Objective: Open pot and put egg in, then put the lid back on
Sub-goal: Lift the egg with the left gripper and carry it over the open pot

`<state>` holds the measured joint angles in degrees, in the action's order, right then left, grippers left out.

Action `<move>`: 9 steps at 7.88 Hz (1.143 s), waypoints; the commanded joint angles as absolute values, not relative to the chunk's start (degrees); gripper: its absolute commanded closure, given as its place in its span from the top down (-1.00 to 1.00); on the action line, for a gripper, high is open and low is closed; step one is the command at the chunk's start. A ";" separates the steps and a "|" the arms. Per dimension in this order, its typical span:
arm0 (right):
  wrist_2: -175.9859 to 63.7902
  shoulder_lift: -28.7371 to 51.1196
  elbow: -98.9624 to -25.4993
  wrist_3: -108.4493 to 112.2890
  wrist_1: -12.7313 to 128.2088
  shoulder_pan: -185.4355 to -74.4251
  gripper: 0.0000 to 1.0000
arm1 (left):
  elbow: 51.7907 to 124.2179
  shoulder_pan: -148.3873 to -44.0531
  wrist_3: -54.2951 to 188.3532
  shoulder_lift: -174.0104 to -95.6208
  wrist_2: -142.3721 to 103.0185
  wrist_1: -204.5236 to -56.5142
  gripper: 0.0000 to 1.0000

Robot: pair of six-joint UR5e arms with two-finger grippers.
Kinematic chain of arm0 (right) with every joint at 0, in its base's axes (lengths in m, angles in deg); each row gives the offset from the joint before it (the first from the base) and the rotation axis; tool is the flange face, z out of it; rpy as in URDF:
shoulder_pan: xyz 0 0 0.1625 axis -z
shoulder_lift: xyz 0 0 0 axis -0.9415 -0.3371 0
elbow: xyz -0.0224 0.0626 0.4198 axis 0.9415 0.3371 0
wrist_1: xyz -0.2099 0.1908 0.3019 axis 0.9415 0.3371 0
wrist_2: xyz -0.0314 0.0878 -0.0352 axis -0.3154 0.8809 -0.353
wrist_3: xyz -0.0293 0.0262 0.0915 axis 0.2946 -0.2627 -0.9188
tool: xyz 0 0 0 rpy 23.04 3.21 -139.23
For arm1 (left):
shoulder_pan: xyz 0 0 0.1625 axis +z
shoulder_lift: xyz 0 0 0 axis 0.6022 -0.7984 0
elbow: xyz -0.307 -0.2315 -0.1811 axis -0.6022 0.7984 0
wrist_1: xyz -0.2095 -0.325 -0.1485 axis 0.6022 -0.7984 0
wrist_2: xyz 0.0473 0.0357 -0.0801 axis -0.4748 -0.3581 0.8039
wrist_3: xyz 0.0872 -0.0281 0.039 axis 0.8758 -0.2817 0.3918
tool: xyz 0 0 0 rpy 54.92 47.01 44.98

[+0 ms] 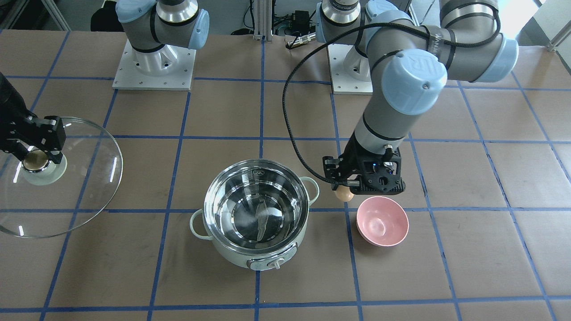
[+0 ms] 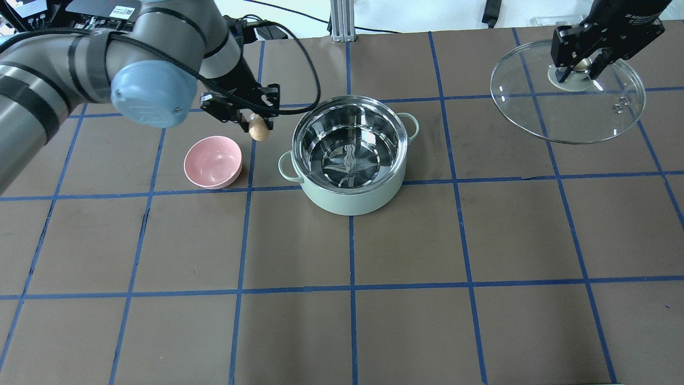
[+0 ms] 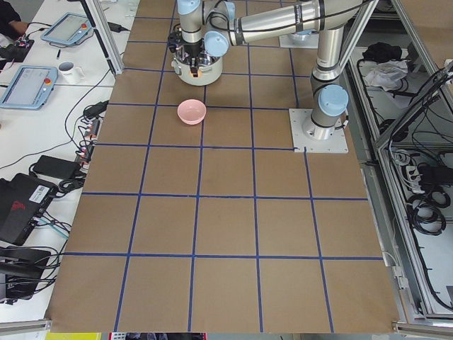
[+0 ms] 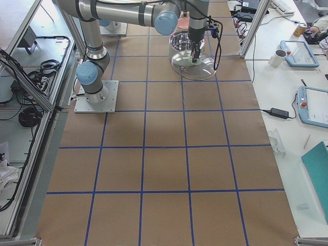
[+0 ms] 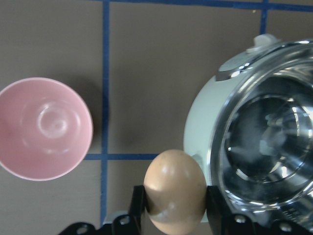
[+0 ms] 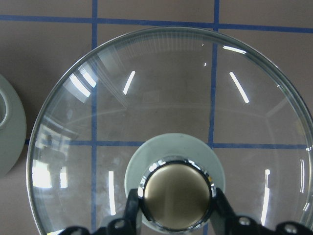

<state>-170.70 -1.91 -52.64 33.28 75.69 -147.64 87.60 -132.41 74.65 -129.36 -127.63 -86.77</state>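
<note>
Next, my left gripper lets go of the tan egg on the middle of the mint-green pot's steel bottom (image 1: 259, 229) (image 5: 267, 147).
The mint-green pot (image 2: 350, 155) stands open at the table's middle, its steel inside bare; it also shows in the front view (image 1: 256, 214) and the left wrist view (image 5: 254, 142). My left gripper (image 2: 257, 124) is shut on the tan egg (image 2: 258, 129), held in the air between the pot and the pink bowl; the egg shows too in the front view (image 1: 343, 193) and the left wrist view (image 5: 175, 191). My right gripper (image 2: 580, 64) is shut on the knob of the glass lid (image 2: 569, 115), held off to the pot's right, also in the front view (image 1: 76, 187) and right wrist view (image 6: 171, 122).
A pink bowl (image 2: 212, 162) stands empty just left of the pot, also in the front view (image 1: 382, 221). Both arm bases (image 1: 154, 67) stand at the table's robot side. Blue tape lines grid the brown table.
</note>
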 commanded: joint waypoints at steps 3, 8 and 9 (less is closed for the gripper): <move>-170.70 -1.88 -52.64 33.28 75.65 -147.64 -0.94 | 84.75 -145.73 59.19 -139.80 -127.25 -68.51 -0.76; -170.44 -1.88 -52.73 33.28 75.65 -147.64 -0.94 | 85.80 -147.15 60.40 -146.07 -130.95 -68.55 -0.79; -170.53 -1.97 -52.73 33.27 75.65 -147.64 -0.94 | 85.80 -147.15 61.19 -146.33 -130.95 -68.56 -0.79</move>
